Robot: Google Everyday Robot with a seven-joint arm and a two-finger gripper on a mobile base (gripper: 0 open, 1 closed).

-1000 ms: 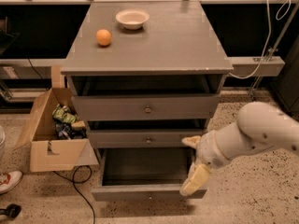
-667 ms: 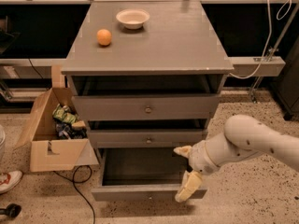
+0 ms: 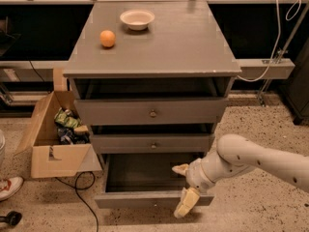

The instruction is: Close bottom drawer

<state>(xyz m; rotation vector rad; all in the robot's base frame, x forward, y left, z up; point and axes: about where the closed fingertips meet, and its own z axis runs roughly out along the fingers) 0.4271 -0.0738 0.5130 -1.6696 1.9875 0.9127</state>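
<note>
My gripper closes next at the bottom drawer's front panel [image 3: 198, 202], at the end that is farthest from the cardboard box.
The bottom drawer [image 3: 130, 199] of the grey cabinet [image 3: 154, 52] is pulled out, and its dark empty inside shows. The middle drawer [image 3: 152, 143] and the top drawer [image 3: 152, 111] above it stand slightly out. My gripper [image 3: 184, 187], on a white arm coming in from the right, is at the right part of the bottom drawer's front panel. It is open. One cream finger [image 3: 180, 168] is over the drawer's inside and the other [image 3: 186, 203] is in front of the panel.
An orange [image 3: 107, 38] and a white bowl [image 3: 137, 19] sit on the cabinet top. An open cardboard box [image 3: 50, 153] with items stands left of the cabinet. A black cable [image 3: 79, 197] and a shoe [image 3: 9, 187] lie on the speckled floor at left.
My arm has swung left and lower, bringing the gripper from the drawer's right corner to over its front panel. The drawer has not visibly moved.
</note>
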